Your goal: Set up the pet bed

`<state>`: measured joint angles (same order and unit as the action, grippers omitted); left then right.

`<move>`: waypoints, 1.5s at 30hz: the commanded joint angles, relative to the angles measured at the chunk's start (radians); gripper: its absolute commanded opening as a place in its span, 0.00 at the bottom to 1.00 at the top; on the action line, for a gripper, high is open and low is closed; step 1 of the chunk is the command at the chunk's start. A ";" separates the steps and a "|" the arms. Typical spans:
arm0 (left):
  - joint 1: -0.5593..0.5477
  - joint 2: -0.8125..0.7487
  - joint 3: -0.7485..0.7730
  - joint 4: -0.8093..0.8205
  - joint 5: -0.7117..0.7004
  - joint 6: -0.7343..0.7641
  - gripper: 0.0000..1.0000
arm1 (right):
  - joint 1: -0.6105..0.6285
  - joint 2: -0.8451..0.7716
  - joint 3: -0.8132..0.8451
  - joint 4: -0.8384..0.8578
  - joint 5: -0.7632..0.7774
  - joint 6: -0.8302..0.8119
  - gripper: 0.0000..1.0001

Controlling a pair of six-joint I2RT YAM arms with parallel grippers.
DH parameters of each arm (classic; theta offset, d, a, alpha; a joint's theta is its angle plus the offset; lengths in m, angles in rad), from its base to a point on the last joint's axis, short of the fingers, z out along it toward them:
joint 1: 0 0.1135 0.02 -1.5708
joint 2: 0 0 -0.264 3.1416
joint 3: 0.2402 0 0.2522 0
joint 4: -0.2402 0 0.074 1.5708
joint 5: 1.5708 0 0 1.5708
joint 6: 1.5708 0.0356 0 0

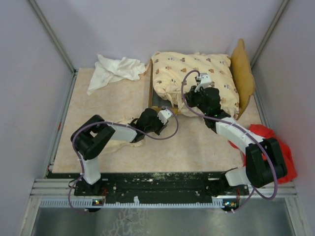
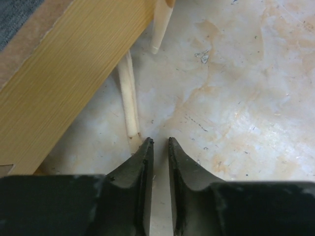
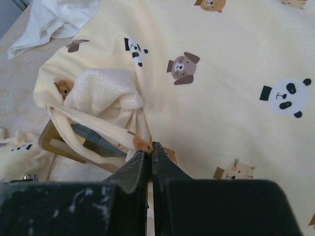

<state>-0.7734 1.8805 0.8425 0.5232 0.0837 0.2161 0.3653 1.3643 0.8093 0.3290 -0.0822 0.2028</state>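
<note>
The cream strap's end sits outside the narrow gap of my left gripper, so next I open that gripper, move it over and pinch the strap (image 2: 135, 143) near its tip.
The light wooden bed frame (image 1: 242, 71) stands at the back right with the cream animal-print cushion (image 1: 197, 69) lying rumpled on it. My right gripper (image 1: 189, 101) is at the cushion's front-left edge, shut on one of its cloth tie straps (image 3: 142, 144); the cushion (image 3: 221, 73) fills that view, with a corner of the frame (image 3: 54, 145) below it. My left gripper (image 1: 167, 114) hovers low by the frame's front-left corner. In the left wrist view this gripper (image 2: 160, 141) has a narrow gap between its fingers and nothing in it, beside the side rail (image 2: 74, 73). A crumpled cream cloth (image 1: 115, 144) lies under my left arm.
A plain white cloth (image 1: 115, 71) is crumpled at the back left. A red cloth (image 1: 266, 135) lies at the right under my right arm. Grey walls close in the mat on three sides. Two thin cloth straps hang and lie just ahead of my left fingers.
</note>
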 commanded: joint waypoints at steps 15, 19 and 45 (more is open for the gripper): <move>-0.004 -0.167 -0.089 -0.069 0.029 -0.076 0.23 | -0.009 -0.067 -0.024 0.054 -0.011 0.012 0.00; 0.008 -0.105 -0.016 -0.086 -0.054 -0.018 0.37 | -0.009 -0.073 -0.030 0.052 -0.010 0.012 0.00; 0.003 -0.104 -0.040 -0.247 -0.046 -0.139 0.00 | -0.007 -0.098 -0.065 0.022 -0.071 0.047 0.00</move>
<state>-0.7662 1.8275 0.8383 0.4034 0.0555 0.1215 0.3653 1.3178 0.7624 0.3298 -0.1059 0.2138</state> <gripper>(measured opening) 0.011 0.012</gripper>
